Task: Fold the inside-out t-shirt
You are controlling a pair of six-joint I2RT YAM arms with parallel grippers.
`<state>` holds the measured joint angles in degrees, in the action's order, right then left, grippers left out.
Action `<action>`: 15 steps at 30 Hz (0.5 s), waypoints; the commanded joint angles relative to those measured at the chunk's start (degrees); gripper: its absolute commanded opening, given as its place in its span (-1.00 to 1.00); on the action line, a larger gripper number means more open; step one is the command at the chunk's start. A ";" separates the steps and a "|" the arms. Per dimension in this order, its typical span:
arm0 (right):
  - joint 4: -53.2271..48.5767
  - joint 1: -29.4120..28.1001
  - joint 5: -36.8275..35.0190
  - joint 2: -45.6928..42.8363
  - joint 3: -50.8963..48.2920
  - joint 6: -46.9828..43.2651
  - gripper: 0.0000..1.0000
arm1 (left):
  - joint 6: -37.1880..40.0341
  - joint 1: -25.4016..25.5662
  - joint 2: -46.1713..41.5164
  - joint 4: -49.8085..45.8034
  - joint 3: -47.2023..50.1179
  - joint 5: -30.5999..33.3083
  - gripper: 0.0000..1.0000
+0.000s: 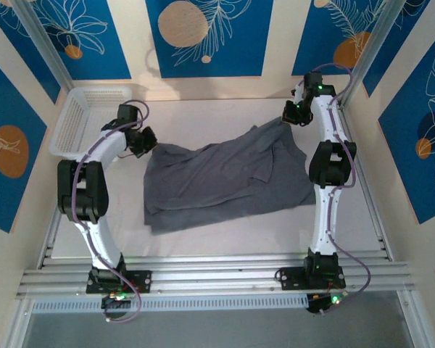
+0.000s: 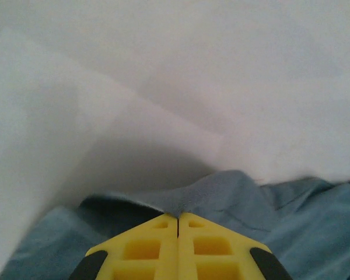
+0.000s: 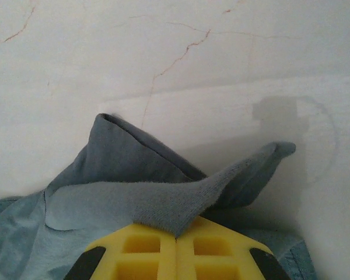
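My right gripper is pinching the cloth and will let go of it on the shirt's slanting outer edge (image 1: pixel 297 153), nearer me than the lifted flap.
The inside-out t-shirt (image 1: pixel 217 180) lies spread and rumpled across the middle of the white table, slate-grey, its far edge pulled up at both ends. My left gripper (image 1: pixel 146 143) is at the shirt's far left corner. In the left wrist view its yellow fingers (image 2: pixel 146 248) press together on a peak of grey cloth (image 2: pixel 221 192). My right gripper (image 1: pixel 288 116) is at the far right corner. In the right wrist view its fingers (image 3: pixel 210 251) pinch a fold of the shirt (image 3: pixel 157 201), and a lifted flap (image 3: pixel 268 157) stands beyond them.
A white basket (image 1: pixel 76 119) stands at the far left corner of the table, just behind the left arm. Metal rails (image 1: pixel 217 279) run along the near edge by the arm bases. Blue patterned walls close in the back and sides.
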<state>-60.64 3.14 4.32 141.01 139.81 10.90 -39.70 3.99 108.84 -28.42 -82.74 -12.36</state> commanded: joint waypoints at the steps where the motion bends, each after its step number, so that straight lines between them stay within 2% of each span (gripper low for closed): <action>1: 0.36 0.96 0.63 1.00 2.10 1.74 -1.00 | 1.07 -3.11 -0.96 -3.74 -0.21 3.79 -1.00; 5: -0.08 1.66 0.33 1.87 3.91 2.76 -1.00 | 0.65 -5.56 -0.83 -5.20 -1.21 5.56 -1.00; 9: -0.45 1.79 0.52 2.68 5.14 2.96 -1.00 | 0.54 -7.36 1.61 -6.37 -3.14 3.28 -1.00; 15: -1.56 1.45 2.04 5.33 7.53 3.18 -1.00 | 0.91 -7.46 2.71 -4.36 -3.87 0.07 -1.00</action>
<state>-60.99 4.58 4.99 144.59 145.01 13.17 -39.66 -2.87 110.67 -32.62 -84.93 -10.76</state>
